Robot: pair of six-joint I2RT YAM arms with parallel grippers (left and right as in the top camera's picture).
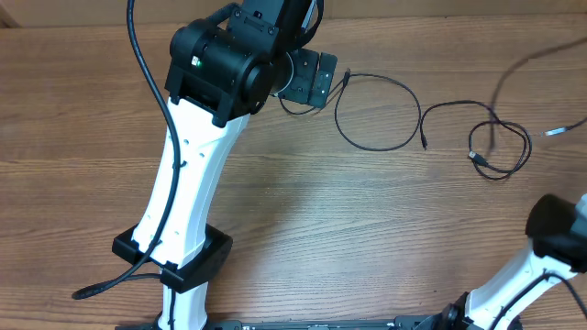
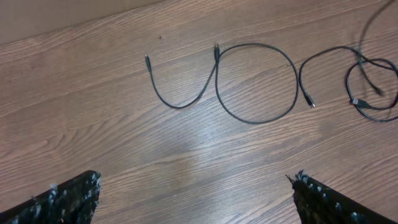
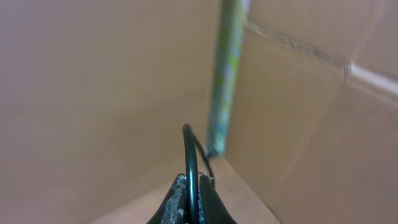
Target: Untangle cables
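Note:
The robot's right gripper should release the thin black cable on the table [image 1: 561, 149] next to the coiled cable, away from the round loop.
A thin black cable [image 1: 378, 112] lies in a round loop on the wooden table; it also shows in the left wrist view [image 2: 256, 84]. A second black cable [image 1: 500, 151] lies coiled to its right, also in the left wrist view [image 2: 373, 93], and one strand rises toward the right edge. My left gripper [image 1: 316, 78] hovers open and empty just left of the loop, with its fingertips wide apart in the left wrist view [image 2: 196, 180]. My right gripper [image 3: 193, 183] is shut on a black cable [image 3: 188, 149] and faces a cardboard wall. It is out of the overhead view.
The right arm's base link [image 1: 559, 229] sits at the lower right. A thick black arm cable [image 1: 142, 55] hangs over the upper left. A grey connector [image 1: 555, 132] lies at the far right. A cardboard wall [image 3: 93, 81] with a greenish strip [image 3: 227, 62] stands close ahead of the right wrist.

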